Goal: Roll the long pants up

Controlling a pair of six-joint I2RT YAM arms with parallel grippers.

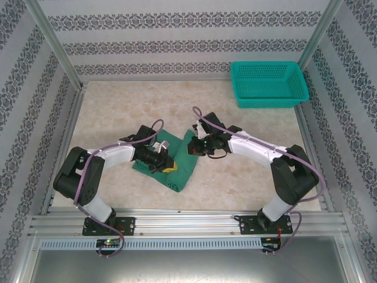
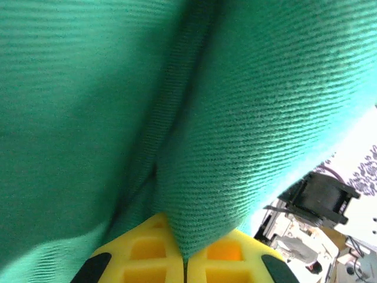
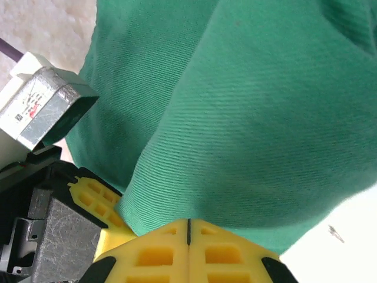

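The long pants' near end sticks out at a slant, so I need to let go of the middle of the pants with my left gripper and grab the fold's outer edge (image 1: pixel 191 172) near that end.
The long pants (image 1: pixel 179 174) lie bunched in a small dark green heap on the table, between the two arms. My left gripper (image 1: pixel 169 164) rests on the heap's middle. In the left wrist view its yellow fingers (image 2: pixel 147 259) are shut, with a fold of the pants (image 2: pixel 265 118) wedged between the tips of the left gripper (image 2: pixel 185 262). My right gripper (image 1: pixel 197 147) is at the heap's far right corner. Its jaws (image 3: pixel 188 227) are shut at the edge of a raised fold of the pants (image 3: pixel 265 118). The left gripper's fingers (image 3: pixel 94 200) show just beside it.
A teal mesh basket (image 1: pixel 268 85) stands at the back right corner of the marbled table (image 1: pixel 147 106). Patterned walls and metal posts close the table in on three sides. A metal rail (image 1: pixel 188 223) runs along the near edge.
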